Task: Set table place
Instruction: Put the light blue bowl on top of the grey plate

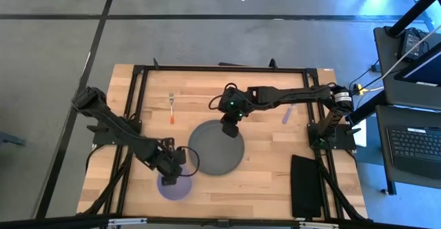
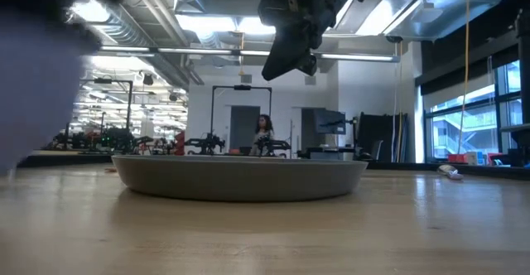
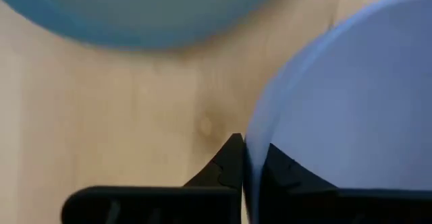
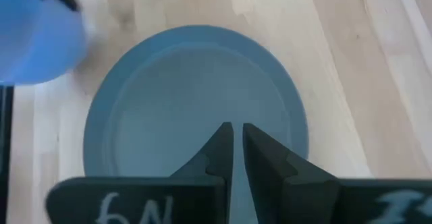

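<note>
Next, my left gripper lets go of the lavender bowl on the middle of the dark grey round plate (image 1: 216, 146).
The dark grey round plate (image 1: 217, 148) lies flat on the wooden table (image 1: 269, 167) near its middle; it also shows in the low view (image 2: 240, 177). My left gripper (image 1: 176, 168) is shut on the rim of the lavender bowl (image 1: 176, 186) near the table's front edge, left of the plate. My right gripper (image 1: 231, 124) is shut and empty, pointing down above the plate's far part (image 4: 202, 96). The orange-handled fork (image 1: 171, 109) lies at the far left and the lilac-handled spoon (image 1: 288, 113) at the far right, both flat on the table. My left gripper (image 3: 251, 160) holds the bowl's rim (image 3: 255, 140), on the bowl's side toward the plate. One finger (image 3: 280, 173) is inside the bowl and one (image 3: 229, 163) is outside its wall. The fingers come from above, pointing down. Whether the bowl rests on the table does not show.
A black rectangular pad (image 1: 306, 185) lies at the table's near right corner. Bare wood lies between the plate and the pad and to the plate's far left. A person stands far off in the room behind the table (image 2: 263, 132).
</note>
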`<state>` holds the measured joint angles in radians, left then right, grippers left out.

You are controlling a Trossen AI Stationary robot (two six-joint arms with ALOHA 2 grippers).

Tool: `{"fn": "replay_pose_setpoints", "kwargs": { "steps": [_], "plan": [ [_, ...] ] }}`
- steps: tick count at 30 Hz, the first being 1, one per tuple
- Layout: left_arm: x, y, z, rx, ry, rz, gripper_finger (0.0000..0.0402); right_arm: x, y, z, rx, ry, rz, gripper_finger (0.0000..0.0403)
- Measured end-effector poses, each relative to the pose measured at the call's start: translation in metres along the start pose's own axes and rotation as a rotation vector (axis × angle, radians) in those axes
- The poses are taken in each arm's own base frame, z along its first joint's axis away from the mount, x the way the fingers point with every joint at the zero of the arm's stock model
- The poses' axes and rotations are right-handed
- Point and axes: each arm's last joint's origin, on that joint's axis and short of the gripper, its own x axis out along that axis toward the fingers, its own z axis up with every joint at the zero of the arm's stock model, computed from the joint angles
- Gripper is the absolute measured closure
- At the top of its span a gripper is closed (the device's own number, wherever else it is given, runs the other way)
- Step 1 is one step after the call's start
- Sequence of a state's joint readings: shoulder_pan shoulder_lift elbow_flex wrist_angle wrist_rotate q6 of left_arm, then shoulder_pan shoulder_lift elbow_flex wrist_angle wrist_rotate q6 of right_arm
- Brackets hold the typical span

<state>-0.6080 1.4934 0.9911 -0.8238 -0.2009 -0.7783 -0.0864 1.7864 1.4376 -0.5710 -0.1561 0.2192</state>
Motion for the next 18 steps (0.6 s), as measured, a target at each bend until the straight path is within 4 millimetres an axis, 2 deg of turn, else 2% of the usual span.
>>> {"fn": "replay_pose_setpoints", "kwargs": {
  "steps": [4,9,14,18],
  "plan": [
    [-0.030,0.011,0.022,-0.122,-0.063,0.025,0.0394,-0.017,-0.007,0.001,-0.024,-0.010,-0.051,0.0364],
    [-0.054,0.035,0.056,-0.278,-0.100,0.041,0.0397,-0.052,-0.014,-0.004,0.005,0.007,-0.120,0.0364],
    [-0.062,0.068,0.091,-0.304,-0.200,0.034,0.0396,-0.094,0.000,-0.011,0.009,-0.025,-0.101,0.0364],
    [-0.058,0.098,0.107,-0.312,-0.204,0.009,0.0397,-0.121,0.016,-0.020,-0.024,-0.048,-0.072,0.0364]
  ]
}}
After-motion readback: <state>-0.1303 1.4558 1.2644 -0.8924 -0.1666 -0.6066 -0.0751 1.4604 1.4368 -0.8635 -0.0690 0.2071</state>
